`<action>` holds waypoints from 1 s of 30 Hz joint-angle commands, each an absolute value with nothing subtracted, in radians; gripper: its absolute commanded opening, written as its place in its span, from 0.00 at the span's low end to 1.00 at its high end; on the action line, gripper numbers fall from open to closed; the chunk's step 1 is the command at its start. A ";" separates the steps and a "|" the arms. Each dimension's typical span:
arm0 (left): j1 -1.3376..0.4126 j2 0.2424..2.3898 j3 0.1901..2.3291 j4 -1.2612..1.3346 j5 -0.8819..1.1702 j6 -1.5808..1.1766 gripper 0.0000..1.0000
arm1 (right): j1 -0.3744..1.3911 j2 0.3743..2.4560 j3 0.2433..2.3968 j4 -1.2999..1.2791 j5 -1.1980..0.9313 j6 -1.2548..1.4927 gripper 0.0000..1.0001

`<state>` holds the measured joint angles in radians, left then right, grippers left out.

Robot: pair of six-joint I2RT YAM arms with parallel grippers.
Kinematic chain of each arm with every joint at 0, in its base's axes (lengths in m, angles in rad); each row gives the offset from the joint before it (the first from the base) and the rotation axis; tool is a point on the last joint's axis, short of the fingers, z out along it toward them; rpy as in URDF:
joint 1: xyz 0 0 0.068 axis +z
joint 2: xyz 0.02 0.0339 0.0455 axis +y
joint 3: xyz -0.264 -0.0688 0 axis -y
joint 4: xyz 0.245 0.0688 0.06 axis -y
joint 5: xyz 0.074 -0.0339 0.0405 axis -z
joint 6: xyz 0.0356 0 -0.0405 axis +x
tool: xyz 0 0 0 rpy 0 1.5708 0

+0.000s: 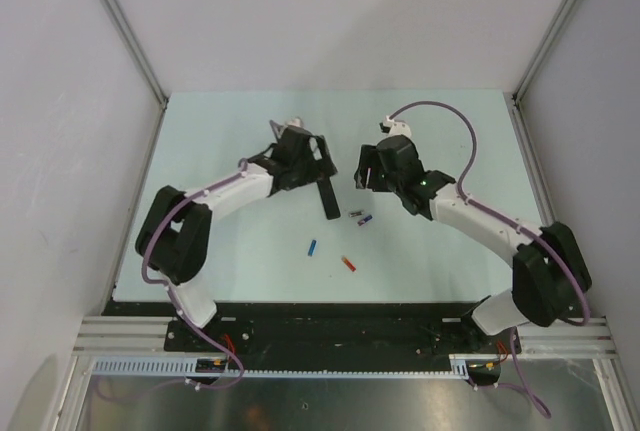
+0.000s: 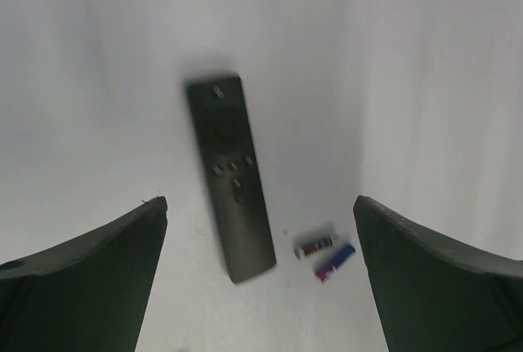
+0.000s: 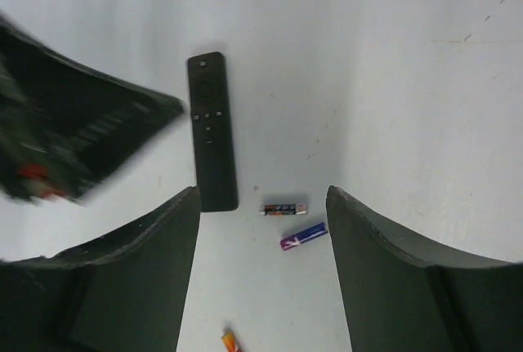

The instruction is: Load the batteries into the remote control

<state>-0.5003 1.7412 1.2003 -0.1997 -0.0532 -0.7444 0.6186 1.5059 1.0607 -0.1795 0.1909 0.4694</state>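
The remote control has its row of small buttons (image 1: pixel 327 190) (image 2: pixel 234 166) just below the big round button. Next, my left gripper closes on the long sides of the remote control at that row.
The remote control (image 1: pixel 326 198) is a slim black bar lying flat, buttons up, in the middle of the table; it also shows in both wrist views (image 2: pixel 229 176) (image 3: pixel 212 131). Just right of its near end lie two batteries, a silvery-dark one (image 1: pixel 354 215) (image 2: pixel 315 245) (image 3: pixel 284 209) and a dark blue one (image 1: pixel 365 220) (image 2: pixel 334 261) (image 3: pixel 303 236). A bright blue battery (image 1: pixel 312 248) and a red-orange one (image 1: pixel 348 264) (image 3: pixel 231 341) lie nearer the arms. My left gripper (image 1: pixel 308 169) (image 2: pixel 260 200) hovers open over the remote's far end. My right gripper (image 1: pixel 372 176) (image 3: pixel 262 189) hovers open behind the two batteries. Both are empty.
The pale table (image 1: pixel 440 141) is walled in by white panels with metal posts at the back corners. The left arm appears blurred at the left of the right wrist view (image 3: pixel 73 131). The two grippers hang close together, about a gripper's width apart.
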 commanded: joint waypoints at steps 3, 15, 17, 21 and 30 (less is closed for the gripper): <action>-0.641 1.837 1.310 -0.372 -0.222 -0.799 1.00 | 0.690 1.364 1.028 -0.274 0.273 0.462 0.68; -0.657 1.974 1.428 -0.494 -0.290 -0.845 0.92 | 0.762 1.177 0.939 -0.333 0.321 0.474 0.68; -0.658 2.000 1.454 -0.506 -0.293 -0.847 0.90 | 0.765 1.160 0.933 -0.341 0.321 0.477 0.68; -0.657 2.040 1.503 -0.529 -0.304 -0.847 0.88 | 0.764 1.123 0.920 -0.353 0.321 0.480 0.68; -0.657 2.109 1.585 -0.623 -0.371 -0.834 0.76 | 0.762 1.104 0.907 -0.351 0.321 0.483 0.68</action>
